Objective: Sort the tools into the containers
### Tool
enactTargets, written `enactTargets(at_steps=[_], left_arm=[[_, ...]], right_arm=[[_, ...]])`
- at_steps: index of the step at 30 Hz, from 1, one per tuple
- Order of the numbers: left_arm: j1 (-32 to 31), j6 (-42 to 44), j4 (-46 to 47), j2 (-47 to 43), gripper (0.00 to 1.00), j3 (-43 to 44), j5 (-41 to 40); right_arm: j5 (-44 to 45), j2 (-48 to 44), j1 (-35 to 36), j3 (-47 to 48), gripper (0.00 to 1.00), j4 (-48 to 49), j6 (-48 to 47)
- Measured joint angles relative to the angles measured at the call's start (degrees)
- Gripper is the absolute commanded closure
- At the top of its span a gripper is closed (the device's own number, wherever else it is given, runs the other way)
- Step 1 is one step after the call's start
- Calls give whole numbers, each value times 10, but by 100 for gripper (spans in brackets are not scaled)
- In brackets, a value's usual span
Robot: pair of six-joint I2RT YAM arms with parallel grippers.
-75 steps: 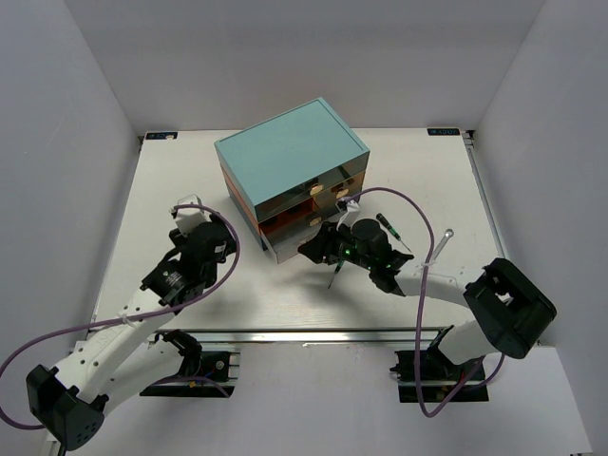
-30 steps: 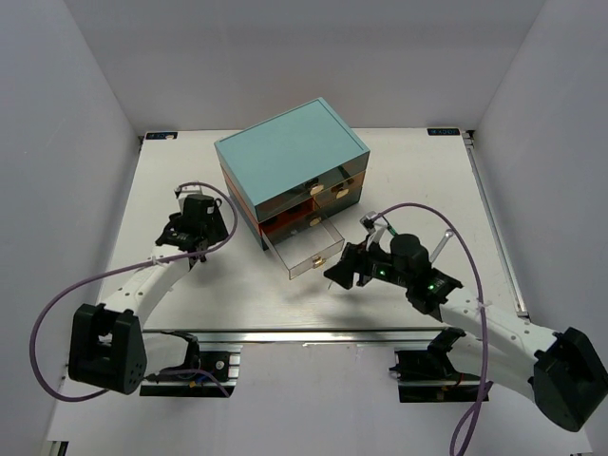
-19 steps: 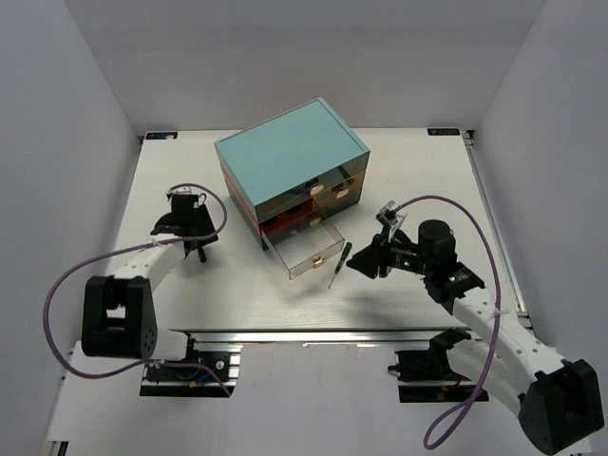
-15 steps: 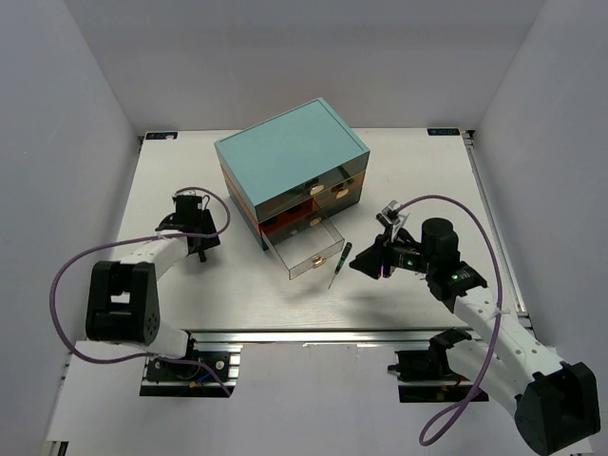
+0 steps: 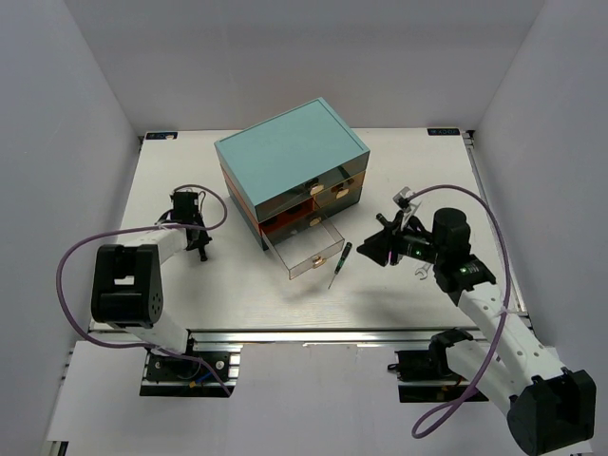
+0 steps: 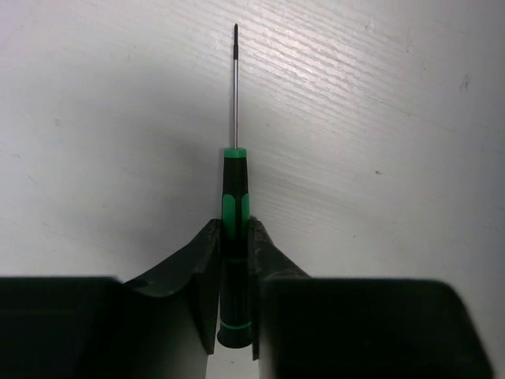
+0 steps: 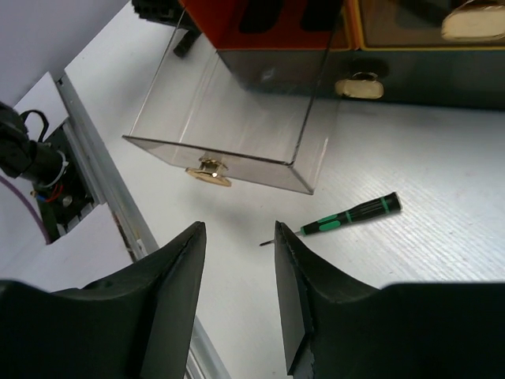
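Observation:
My left gripper is going to drop the slim screwdriver from above into the pulled-out clear drawer (image 5: 313, 242), where it will come to rest just behind the drawer's knob.
In the left wrist view my left gripper (image 6: 235, 237) is shut on the dark handle of a slim green-black screwdriver (image 6: 235, 185). Its thin shaft points away over the white table. From above, this gripper (image 5: 198, 241) sits low, left of the teal-topped chest (image 5: 290, 152). One clear drawer (image 5: 302, 249) stands pulled out, and a second screwdriver (image 5: 336, 264) lies on the table just right of it. My right gripper (image 5: 372, 249) hovers open and empty to that tool's right. Its wrist view shows the screwdriver (image 7: 355, 215) past the right fingertip and the drawer (image 7: 237, 118). A small silver wrench (image 5: 421, 275) lies by the right arm.
The chest's other drawers (image 5: 334, 193) are closed, with cream knobs (image 7: 357, 85). The pulled-out drawer's knob (image 7: 205, 171) faces the near table edge. An aluminium rail (image 5: 304, 334) runs along that edge, and white walls enclose the table on three sides.
My left gripper has closed on the screwdriver at the left. My right arm has drawn back to the right, away from the screwdriver lying beside the drawer.

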Motion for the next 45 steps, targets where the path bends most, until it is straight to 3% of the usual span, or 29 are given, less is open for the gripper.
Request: enactTargets(at_steps=[5, 9, 11, 14, 15, 18, 24, 30, 35, 37, 42, 45], left_arm=[[3, -8, 21, -19, 100, -25, 9], [4, -19, 0, -78, 100, -68, 32], [4, -24, -29, -129, 100, -85, 54], [4, -33, -70, -239, 100, -88, 97], [4, -38, -83, -287, 100, -83, 115], [3, -57, -110, -411, 100, -57, 167], [-5, -104, -133, -548, 100, 0, 297], [-19, -127, -161, -525, 100, 54, 395], [-68, -136, -153, -490, 100, 77, 416], [-118, -138, -144, -475, 100, 78, 399], [-319, -137, -131, -381, 100, 106, 307], [-384, -121, -137, -296, 100, 145, 241]], right_arm=[[8, 2, -31, 25, 50, -3, -19], [11, 14, -54, 59, 24, -24, -45], [9, 28, -62, 82, 24, -39, -64], [-6, 43, -71, 104, 43, -59, -90], [-14, 46, -73, 108, 65, -64, -94], [-33, 48, -79, 109, 100, -76, -99], [-44, 49, -84, 105, 100, -90, -84], [-33, 56, -85, 105, 99, -94, -85], [-11, 62, -92, 106, 97, -102, -87], [-3, 62, -96, 107, 97, -104, -87], [14, 57, -106, 110, 96, -123, -102], [22, 49, -112, 110, 95, -139, -115]])
